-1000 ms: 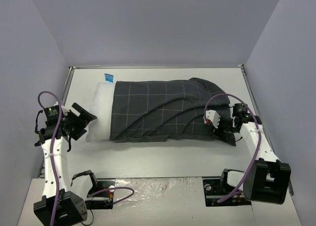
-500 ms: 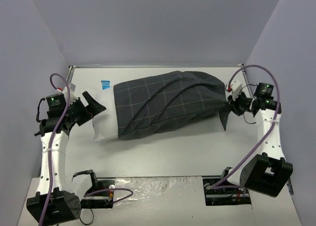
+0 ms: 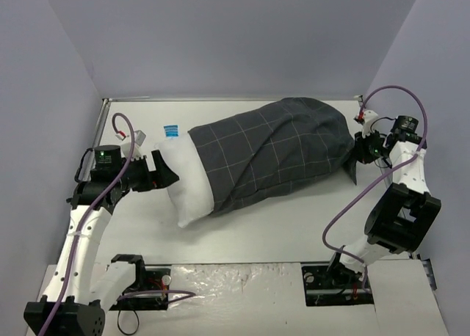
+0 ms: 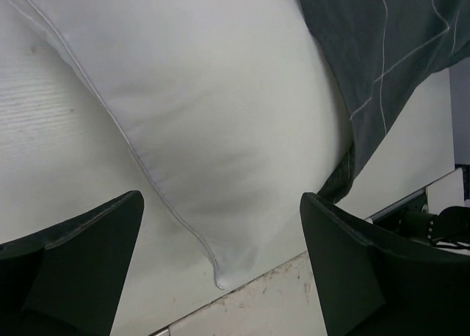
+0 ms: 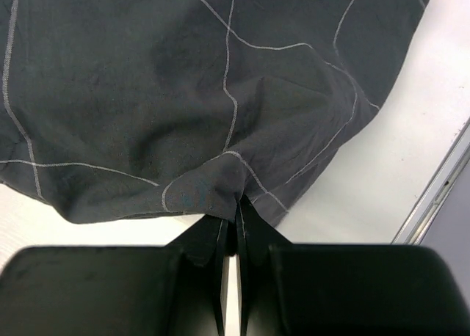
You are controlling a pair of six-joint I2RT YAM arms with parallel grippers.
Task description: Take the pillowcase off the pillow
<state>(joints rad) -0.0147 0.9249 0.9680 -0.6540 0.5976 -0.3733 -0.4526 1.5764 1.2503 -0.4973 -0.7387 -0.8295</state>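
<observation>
The white pillow has a bare end edge (image 3: 172, 196) (image 4: 175, 210) just up the seam from its near corner. Next, my left gripper closes on it there.
The dark checked pillowcase (image 3: 279, 149) still covers most of the white pillow (image 3: 183, 185), which lies slanted across the table with its bare left end and blue tag (image 3: 170, 130) showing. At the far right, my right gripper (image 3: 358, 151) is shut on a pinch of the pillowcase (image 5: 220, 108) at its closed end; the fabric bunches between the jaws of the gripper (image 5: 236, 217). My left gripper (image 3: 163, 177) stands wide open just left of the pillow's bare end. In the left wrist view the pillow corner (image 4: 220, 204) lies between the spread jaws of the gripper (image 4: 220, 255), untouched.
A raised rim (image 3: 235, 99) runs round the white table, and grey walls stand close on three sides. The arm bases and cables (image 3: 147, 285) sit along the near edge.
The right gripper shut on the pillowcase's end and pulled it up and to the far right, swinging the pillow round. The left arm moved right toward the pillow's bare end, jaws still open.
</observation>
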